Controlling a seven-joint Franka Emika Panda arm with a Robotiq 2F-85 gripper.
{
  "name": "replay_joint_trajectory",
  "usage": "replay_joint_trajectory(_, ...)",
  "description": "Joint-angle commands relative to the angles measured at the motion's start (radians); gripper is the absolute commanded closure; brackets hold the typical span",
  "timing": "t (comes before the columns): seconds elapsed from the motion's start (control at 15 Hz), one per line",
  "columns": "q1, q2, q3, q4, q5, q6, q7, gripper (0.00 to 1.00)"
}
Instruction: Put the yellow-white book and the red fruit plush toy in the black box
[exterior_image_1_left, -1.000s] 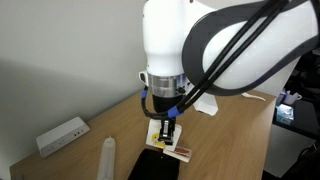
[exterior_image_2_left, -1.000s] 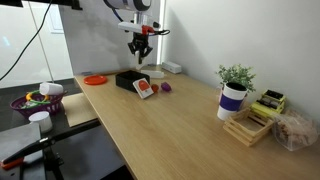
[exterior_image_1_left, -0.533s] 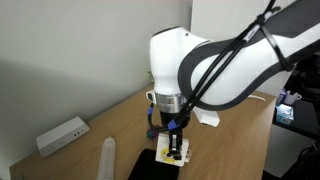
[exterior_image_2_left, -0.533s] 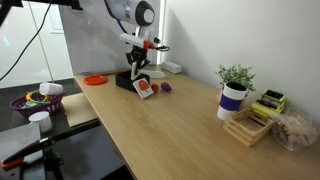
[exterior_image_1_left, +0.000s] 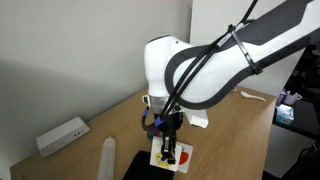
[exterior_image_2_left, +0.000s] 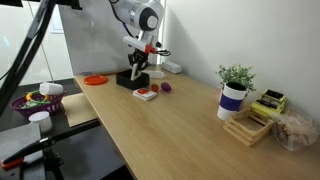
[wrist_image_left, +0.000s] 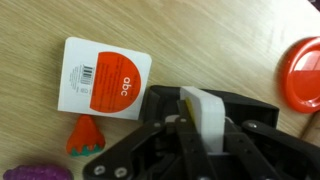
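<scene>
The robot's gripper needs to release the yellow-white book, held just above the box now, in the corner of the black box (exterior_image_1_left: 153, 152) (wrist_image_left: 179, 128) nearest the white square card.
My gripper (wrist_image_left: 200, 135) is shut on the yellow-white book (wrist_image_left: 205, 115), held edge-on between the fingers just above the black box (wrist_image_left: 250, 110). In both exterior views the gripper (exterior_image_1_left: 166, 143) (exterior_image_2_left: 136, 72) is low over the black box (exterior_image_1_left: 140, 168) (exterior_image_2_left: 124, 80). The red fruit plush toy (wrist_image_left: 88, 138), red-orange with a green end, lies on the table right of the box. It shows small in an exterior view (exterior_image_2_left: 166, 87).
A white square card with a red-orange disc (wrist_image_left: 105, 75) (exterior_image_1_left: 172, 155) (exterior_image_2_left: 146, 94) lies beside the box. Also here: a purple plush (wrist_image_left: 40, 172), a red plate (wrist_image_left: 300, 75) (exterior_image_2_left: 95, 79), a white socket box (exterior_image_1_left: 62, 135), a white cylinder (exterior_image_1_left: 108, 157) and a potted plant (exterior_image_2_left: 241, 74).
My gripper has come down with the book, from well above the table to just over the black box. The white card appears to lie flatter now.
</scene>
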Motion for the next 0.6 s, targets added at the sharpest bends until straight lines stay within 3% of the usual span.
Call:
replay_joint_trajectory(0.0,-0.009,0.055,0.014,0.085,0.016,-0.039,-0.012,0.96)
replay_joint_trajectory(0.53,-0.001,0.049,0.003,0.113,0.002,-0.056,0.002,0.96)
